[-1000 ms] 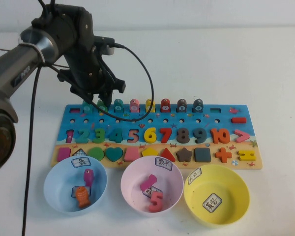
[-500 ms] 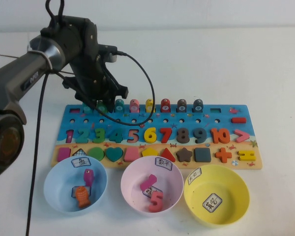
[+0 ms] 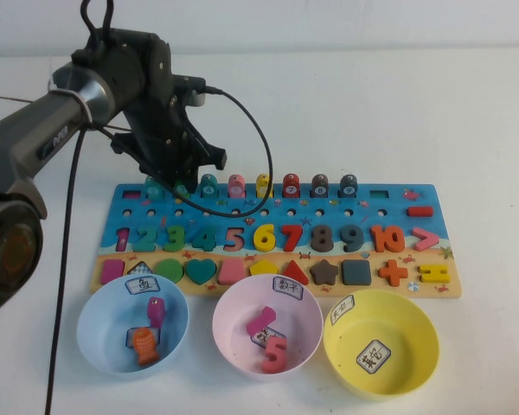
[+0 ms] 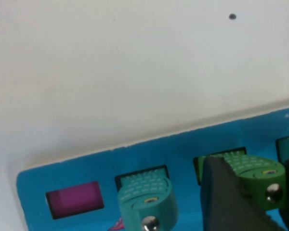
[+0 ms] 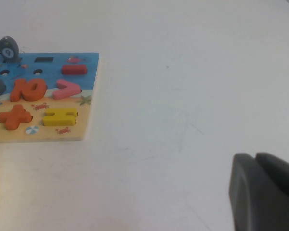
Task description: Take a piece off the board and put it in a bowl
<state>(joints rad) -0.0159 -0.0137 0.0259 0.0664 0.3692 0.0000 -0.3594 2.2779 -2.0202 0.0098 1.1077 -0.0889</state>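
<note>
Next, my left gripper lets go of the green fish in the light blue bowl (image 3: 144, 360), next to the orange fish.
My left gripper (image 3: 176, 175) is low over the far left end of the board (image 3: 396, 207). Its fingers (image 4: 226, 197) stand on either side of the green fish piece (image 4: 253, 173) and press on it. The piece still stands upright at its slot on the board (image 4: 101, 163) and shows in the high view (image 3: 181, 186). The light blue bowl (image 3: 93, 341) sits in front of the board's left end and holds an orange fish (image 3: 144, 346) and a pink fish (image 3: 156, 311). My right gripper (image 5: 255, 156) is shut and empty above bare table, right of the board, and is out of the high view.
A teal fish (image 4: 144, 199) stands next to the green one, and several more fish (image 3: 291, 185) line the board's far row. A pink bowl (image 3: 235, 346) and a yellow bowl (image 3: 411, 367) sit right of the blue bowl. The left arm's cable (image 3: 255, 130) loops over the board.
My left gripper moved right and down onto the fish row, then stayed there with its fingers around the green fish. The bowls and board have not moved.
</note>
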